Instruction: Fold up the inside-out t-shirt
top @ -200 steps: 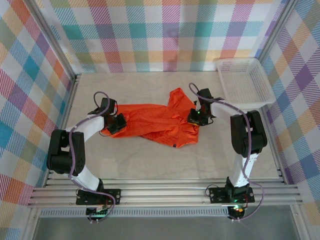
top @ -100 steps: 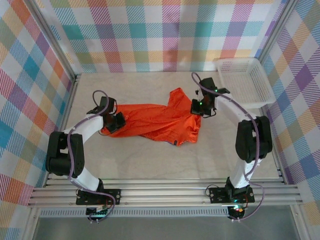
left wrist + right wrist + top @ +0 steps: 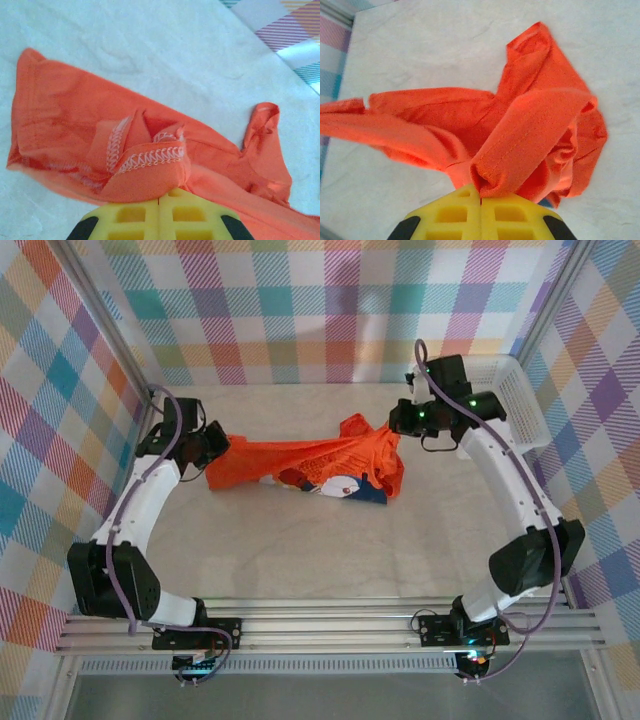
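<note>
A thick rolled edge of the bunched t-shirt is in my right gripper, so I should take the t-shirt's near side (image 3: 374, 492) before both grippers lift and spread it.
The inside-out t-shirt (image 3: 300, 458) is bright orange and is partly lifted by my two grippers, the rest still lying on the table's middle, with a white and blue print (image 3: 338, 484) showing on its lower fold. My left gripper (image 3: 207, 447) is shut on the shirt's left end. In the left wrist view the yellow fingers (image 3: 130, 215) pinch a fold of t-shirt (image 3: 100, 115) with a white overlock seam. My right gripper (image 3: 398, 425) is shut on the right end. In the right wrist view its gripper (image 3: 481, 194) clamps a thick rolled edge of t-shirt (image 3: 530, 125).
A white mesh basket (image 3: 520, 400) stands at the back right corner, just behind the right arm's wrist. Checked walls close in the pale table (image 3: 300, 550) on three sides. The arm bases sit on the metal rail at the near edge.
Both grippers have risen and moved back and apart, lifting the shirt's near edge while its back part still lies on the table. The print has come into sight underneath.
</note>
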`<control>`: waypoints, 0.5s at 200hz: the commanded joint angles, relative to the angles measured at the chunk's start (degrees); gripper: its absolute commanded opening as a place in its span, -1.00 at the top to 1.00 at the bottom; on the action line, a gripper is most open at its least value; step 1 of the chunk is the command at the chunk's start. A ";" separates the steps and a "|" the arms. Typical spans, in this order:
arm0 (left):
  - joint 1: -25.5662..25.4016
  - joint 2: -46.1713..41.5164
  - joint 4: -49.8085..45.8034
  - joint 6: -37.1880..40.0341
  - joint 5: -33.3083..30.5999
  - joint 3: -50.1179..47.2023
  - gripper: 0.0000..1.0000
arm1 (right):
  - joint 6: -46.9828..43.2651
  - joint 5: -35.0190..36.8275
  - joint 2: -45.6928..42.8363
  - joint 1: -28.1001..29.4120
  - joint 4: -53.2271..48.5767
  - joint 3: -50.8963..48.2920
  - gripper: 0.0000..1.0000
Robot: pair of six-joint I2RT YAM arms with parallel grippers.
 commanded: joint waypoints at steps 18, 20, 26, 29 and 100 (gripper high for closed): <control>0.31 -0.19 -1.56 0.63 0.40 -6.63 1.00 | 6.15 -10.54 4.70 9.26 3.40 -19.32 1.00; 0.29 -0.15 -1.47 0.63 0.39 -6.96 1.00 | 6.40 -10.78 4.85 9.71 3.75 -20.64 1.00; 0.26 -0.03 -1.05 0.63 0.46 -7.94 1.00 | 7.17 -11.26 4.86 10.76 5.04 -23.91 1.00; 0.32 -0.12 -0.79 0.63 0.51 -8.36 1.00 | 7.31 -11.37 4.72 10.97 5.41 -24.84 1.00; 0.26 1.58 -0.03 0.76 1.06 -7.80 1.00 | 4.93 -6.02 -3.54 7.03 2.86 -25.12 0.15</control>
